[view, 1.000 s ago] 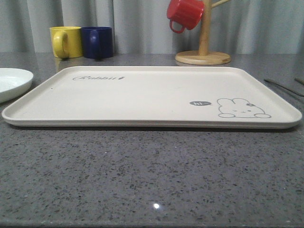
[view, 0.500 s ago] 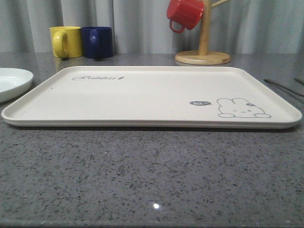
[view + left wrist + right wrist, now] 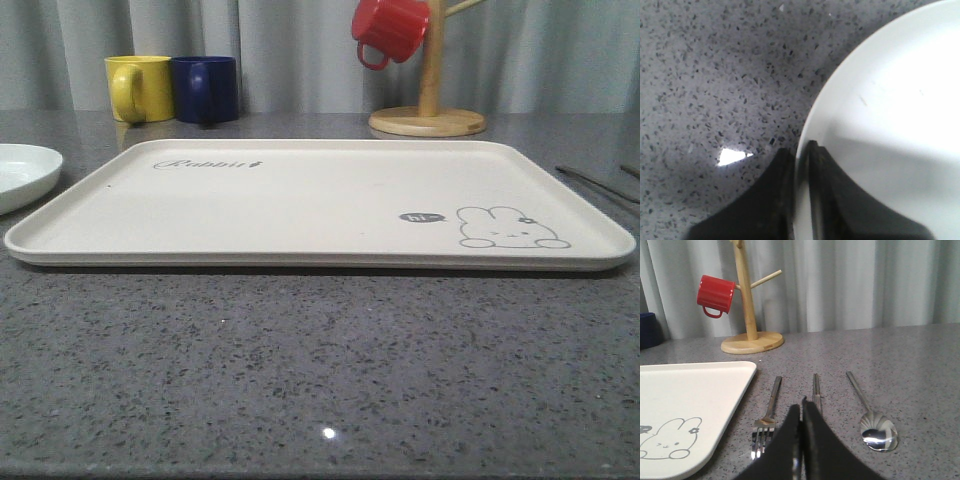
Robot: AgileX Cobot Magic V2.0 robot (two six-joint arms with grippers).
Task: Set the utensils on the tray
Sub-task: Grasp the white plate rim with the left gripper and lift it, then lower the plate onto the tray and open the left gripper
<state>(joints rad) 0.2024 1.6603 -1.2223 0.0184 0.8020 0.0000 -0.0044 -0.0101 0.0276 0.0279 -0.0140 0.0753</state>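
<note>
I should use my left gripper to set the white plate down and let it go on the cream tray (image 3: 235,191), close by the Rabbit lettering.
The cream tray (image 3: 300,200) with its rabbit drawing lies in the middle of the counter with nothing on it; its corner (image 3: 695,390) also shows in the right wrist view. To the right of the tray lie the utensils side by side: a fork (image 3: 771,405), a knife (image 3: 816,387) and a spoon (image 3: 879,432). In the front view they are thin lines (image 3: 595,183) at the far right. My right gripper (image 3: 801,405) is shut, low over the near end of the utensils. My left gripper (image 3: 799,147) is shut on the rim of the round white plate (image 3: 890,100).
The white plate (image 3: 25,175) sits at the left edge, beside the tray. A yellow mug (image 3: 140,88) and a dark blue mug (image 3: 205,88) stand at the back left. A wooden mug tree (image 3: 428,110) with a red mug (image 3: 388,30) stands at the back right.
The white plate has slid a little to the left, away from the tray. The tray and the utensils have stayed in place.
</note>
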